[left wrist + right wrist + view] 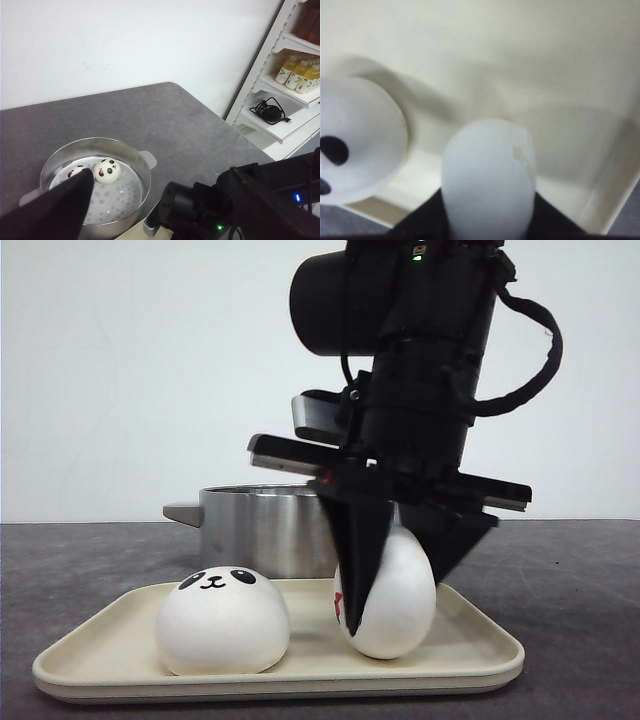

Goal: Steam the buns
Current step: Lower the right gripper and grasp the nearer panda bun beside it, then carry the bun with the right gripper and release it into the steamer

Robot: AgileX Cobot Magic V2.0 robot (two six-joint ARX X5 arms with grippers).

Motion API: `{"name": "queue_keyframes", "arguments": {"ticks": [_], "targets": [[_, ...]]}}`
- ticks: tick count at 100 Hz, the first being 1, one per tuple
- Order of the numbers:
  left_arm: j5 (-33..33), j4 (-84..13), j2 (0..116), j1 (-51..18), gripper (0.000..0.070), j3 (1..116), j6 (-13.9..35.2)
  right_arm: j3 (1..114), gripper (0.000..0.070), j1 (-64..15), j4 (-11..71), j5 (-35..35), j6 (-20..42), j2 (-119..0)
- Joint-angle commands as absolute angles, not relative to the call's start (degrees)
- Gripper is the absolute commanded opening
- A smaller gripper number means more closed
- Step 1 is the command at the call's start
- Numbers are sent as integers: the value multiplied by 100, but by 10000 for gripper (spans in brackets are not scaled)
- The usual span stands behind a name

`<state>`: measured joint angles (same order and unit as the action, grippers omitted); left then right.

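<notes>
The white bun, now touching or just above the cream tray, will be let go by my right gripper inside the steel steamer pot (352, 525) behind the cream tray.
My right gripper (395, 570) is shut on a white bun (400, 600), squeezed tall between the black fingers and touching or just above the cream tray (100, 660). In the right wrist view this bun (487, 180) fills the jaws. A second panda-faced bun (222, 620) sits on the tray to its left and also shows in the right wrist view (360, 150). Two more buns (106, 170) lie in the steel steamer pot (145, 170); one (74, 171) is partly hidden. My left gripper hangs above the pot, with both fingers showing, one on each side, jaws apart and empty.
The steamer pot (260, 525) stands just behind the tray on the grey table. My right arm (210, 210) reaches in next to the pot. A white shelf with bottles (300, 75) and a black charger (267, 107) stands beyond the table's edge.
</notes>
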<state>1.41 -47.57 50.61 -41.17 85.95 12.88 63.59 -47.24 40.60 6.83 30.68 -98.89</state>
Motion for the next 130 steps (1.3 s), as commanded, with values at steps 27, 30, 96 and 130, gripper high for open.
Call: {"name": "queue_keyframes", "arguments": {"ticks": [27,30,96,130], "targets": [[123,-4729,5096,-4169,510,8715,1284,7717,16,-4930,4165,827,2766,-8954],[123,-4727,5098,-4169,509,8715,1282,7953,15,-4932,4134,727,2689,-8884],[97,-4718,5170,-4169,510,8715,1201,9498,13,-3280,3747,368,1710,-10914],[97,-4718,5229,-4169,510,8715,1203,9498,38,-3103,3723,746,1712,-11664]]}}
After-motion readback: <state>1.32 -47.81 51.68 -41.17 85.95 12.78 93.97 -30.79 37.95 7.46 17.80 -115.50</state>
